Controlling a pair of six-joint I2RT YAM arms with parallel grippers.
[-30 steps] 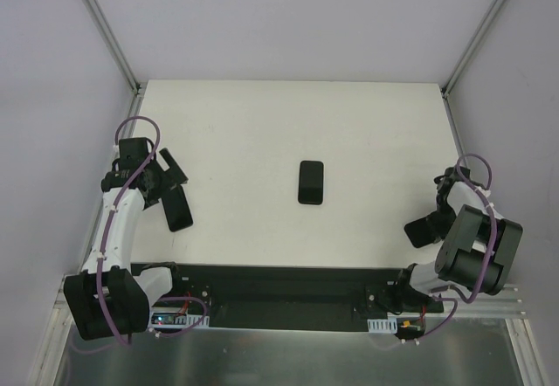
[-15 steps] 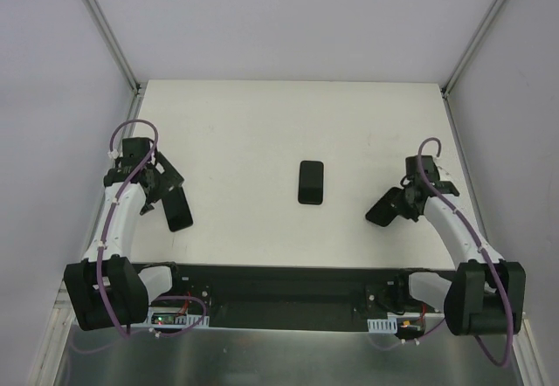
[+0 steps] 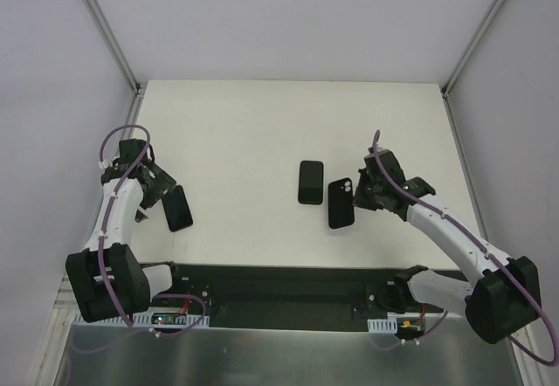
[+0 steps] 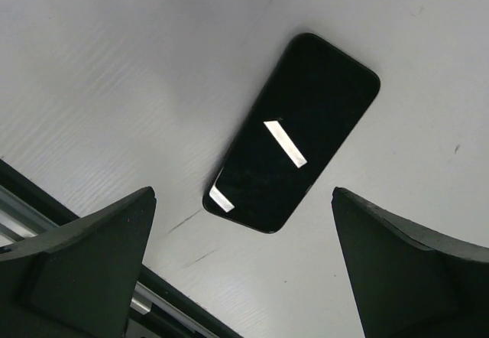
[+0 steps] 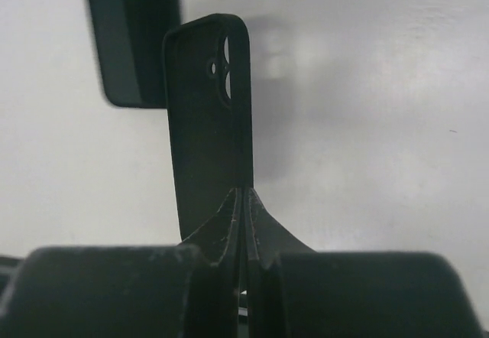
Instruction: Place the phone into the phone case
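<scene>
The robot's left gripper needs to next close across the phone's long sides [image 3: 180, 217] [image 4: 264, 181], near the end of the phone that is closest to the table's black front rail.
The phone [image 3: 178, 209] lies flat near the table's left front, glossy black screen up. In the left wrist view the phone [image 4: 294, 131] lies ahead of my left gripper [image 4: 243, 191], between its wide-open fingers and untouched. My left gripper [image 3: 160, 189] hovers just left of it. My right gripper [image 3: 360, 196] is shut on one edge of the phone case [image 3: 341, 204], a black shell with a camera cutout. In the right wrist view the case [image 5: 202, 124] sticks out from the shut fingertips [image 5: 244, 193], above the table.
A second black rounded slab [image 3: 310, 182] lies at the table's centre, just left of the held case; it also shows in the right wrist view [image 5: 130, 40]. I cannot tell what it is. The table's black front rail [image 3: 279, 281] runs below.
My right arm has swung left and forward, carrying the case from the right side to beside the centre slab. My left gripper has shifted slightly left; the phone has not moved.
</scene>
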